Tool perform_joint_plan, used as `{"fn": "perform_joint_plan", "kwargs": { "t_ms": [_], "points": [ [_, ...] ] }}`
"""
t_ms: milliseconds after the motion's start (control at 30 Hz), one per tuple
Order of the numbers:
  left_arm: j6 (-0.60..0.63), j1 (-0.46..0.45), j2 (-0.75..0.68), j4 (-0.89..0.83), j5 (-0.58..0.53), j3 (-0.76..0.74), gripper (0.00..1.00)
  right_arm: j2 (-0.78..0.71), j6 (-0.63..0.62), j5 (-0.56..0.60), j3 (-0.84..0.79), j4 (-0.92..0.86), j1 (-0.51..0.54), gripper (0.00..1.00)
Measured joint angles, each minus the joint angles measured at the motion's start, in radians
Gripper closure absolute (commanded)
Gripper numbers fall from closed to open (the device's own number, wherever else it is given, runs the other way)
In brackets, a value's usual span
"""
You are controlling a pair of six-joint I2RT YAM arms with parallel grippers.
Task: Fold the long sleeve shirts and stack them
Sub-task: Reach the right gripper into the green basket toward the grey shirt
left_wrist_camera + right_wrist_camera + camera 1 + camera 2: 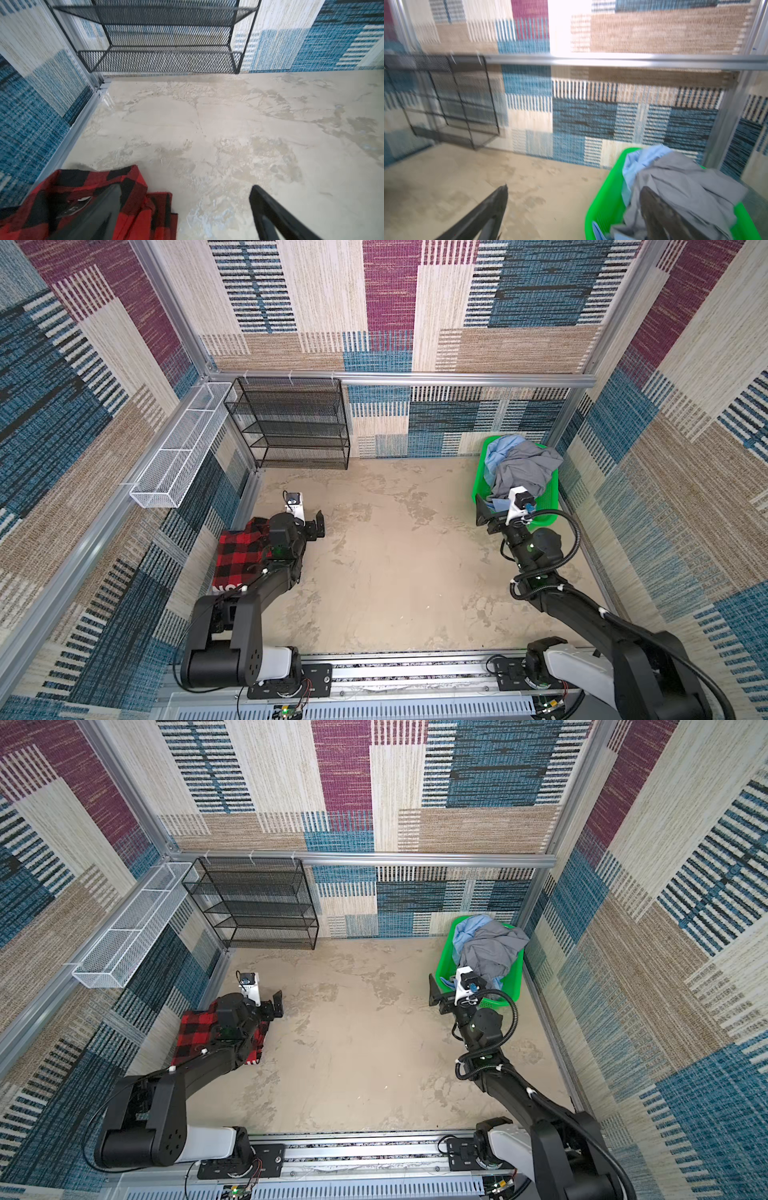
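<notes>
I reach into the green basket next with my right gripper and close it on the near-side folds (507, 481) (635, 208) of the crumpled grey shirt.
A folded red-and-black plaid shirt (239, 556) (195, 1031) (62, 197) lies on the table by the left wall, partly under my left arm. My left gripper (309, 526) (272, 1006) (187, 188) hovers open just past its far right corner, with bare table between the fingers. A crumpled grey shirt (525, 468) (492, 950) (685, 187) is heaped on a light blue shirt (500, 452) (467, 930) (641, 160) in a green basket (548, 516) (446, 957) (604, 203). My right gripper (496, 510) (446, 990) (575, 188) is open at the basket's near left rim and holds nothing.
A black mesh shelf rack (291, 423) (166, 41) stands against the back wall at the left. A white wire basket (178, 448) hangs on the left wall. Patterned walls close in the beige tabletop (395, 564) on three sides. A metal rail (374, 672) runs along the front.
</notes>
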Motion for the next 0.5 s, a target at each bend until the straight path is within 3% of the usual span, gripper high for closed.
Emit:
{"fn": "perform_joint_plan", "kwargs": {
  "t_ms": [167, 300, 400, 500],
  "points": [
    [-0.131, -0.003, -0.183, -0.100, -0.001, 0.068, 0.00, -0.074, 0.380, -0.018, 0.285, -0.311, 0.006, 0.00],
    [-0.342, 0.008, -0.319, -0.237, 0.001, 0.143, 0.01, 0.083, 0.448, 0.063, 0.612, -0.593, 0.006, 0.00],
    [-0.520, 0.048, -0.406, -0.348, -0.006, 0.156, 0.00, 0.308, 0.468, 0.209, 0.901, -0.849, 0.006, 0.00],
    [-0.629, 0.053, -0.472, -0.431, 0.035, 0.127, 0.00, 0.491, 0.491, 0.362, 1.051, -1.091, 0.005, 0.00]
  ]
}}
